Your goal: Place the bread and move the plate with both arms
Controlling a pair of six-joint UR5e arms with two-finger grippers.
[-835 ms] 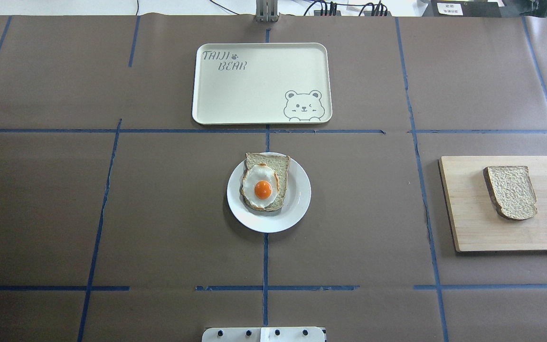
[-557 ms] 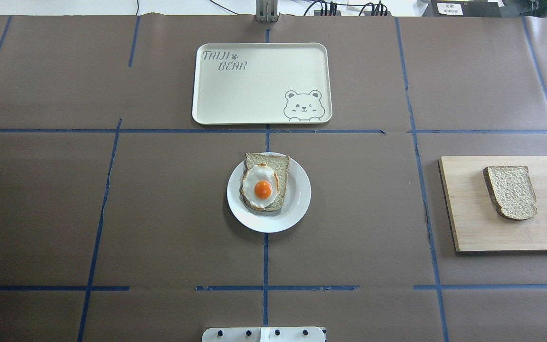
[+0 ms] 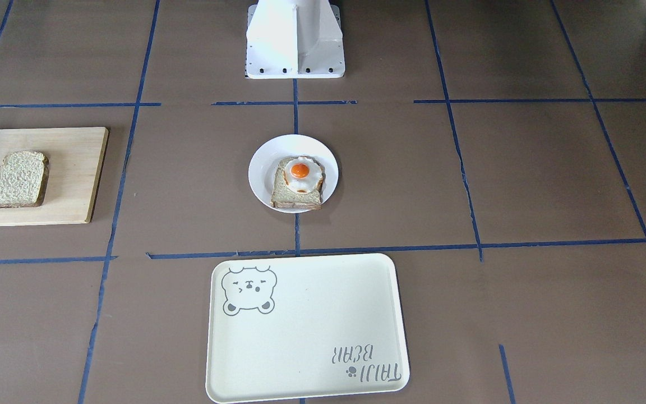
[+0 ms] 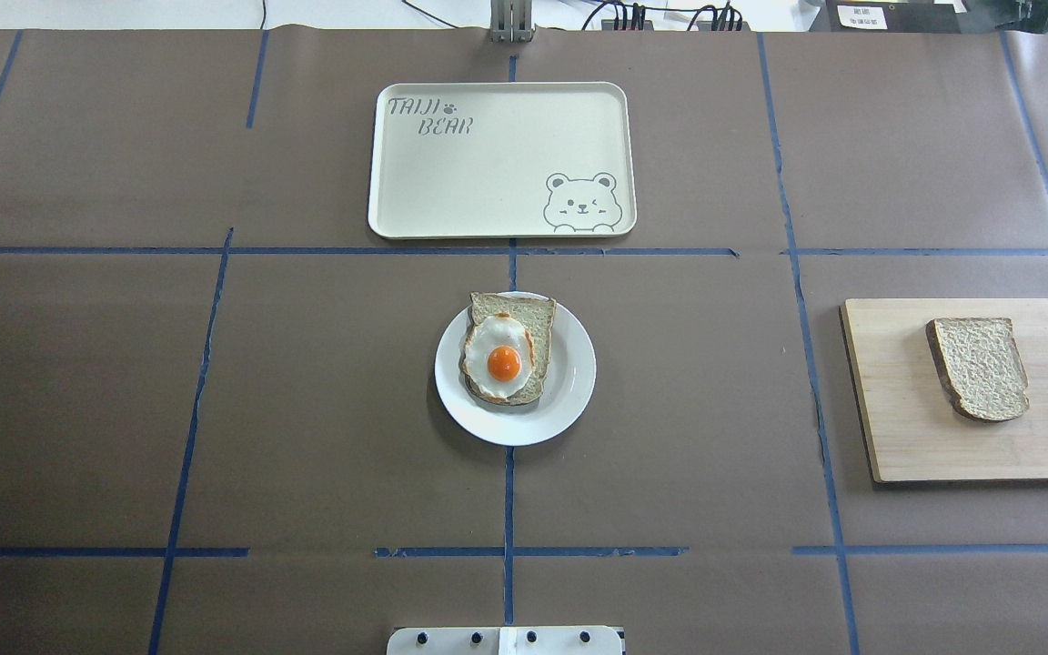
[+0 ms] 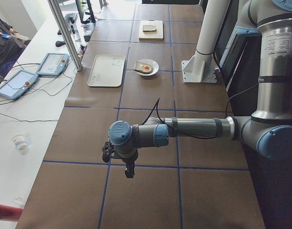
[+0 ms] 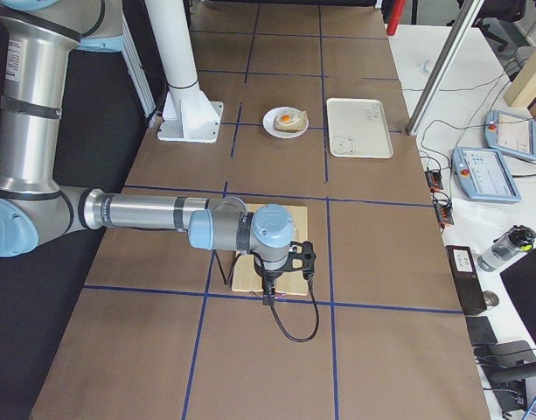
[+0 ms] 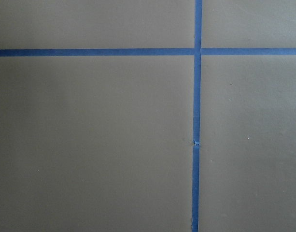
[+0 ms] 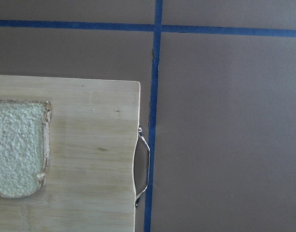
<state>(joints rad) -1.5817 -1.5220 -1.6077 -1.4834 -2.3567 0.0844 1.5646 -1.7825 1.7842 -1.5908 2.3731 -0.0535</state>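
Note:
The robot's right gripper will next go to the bare bread and grab the middle of its edge (image 8: 46,142) facing the metal handle of the cutting board.
The bare bread (image 4: 979,368) (image 3: 18,179) (image 8: 17,145) lies flat on a wooden cutting board (image 4: 906,409) at the table's right. The white plate (image 4: 569,382) (image 3: 261,168) sits mid-table and holds a slice topped with a fried egg (image 4: 504,359). Neither arm reaches into the overhead or front views. My right gripper (image 6: 269,296) hangs over the board's outer end, and its wrist hides the bread in the exterior right view. My left gripper (image 5: 128,171) hovers over bare table far out on the left. Only side views show them, and both are open.
A cream tray with a bear drawing (image 4: 501,159) (image 3: 306,325) lies beyond the plate on the far side. The white robot base (image 3: 295,39) stands behind the plate. Blue tape lines cross the brown table cover. A metal handle (image 8: 144,166) sticks out from the board's edge.

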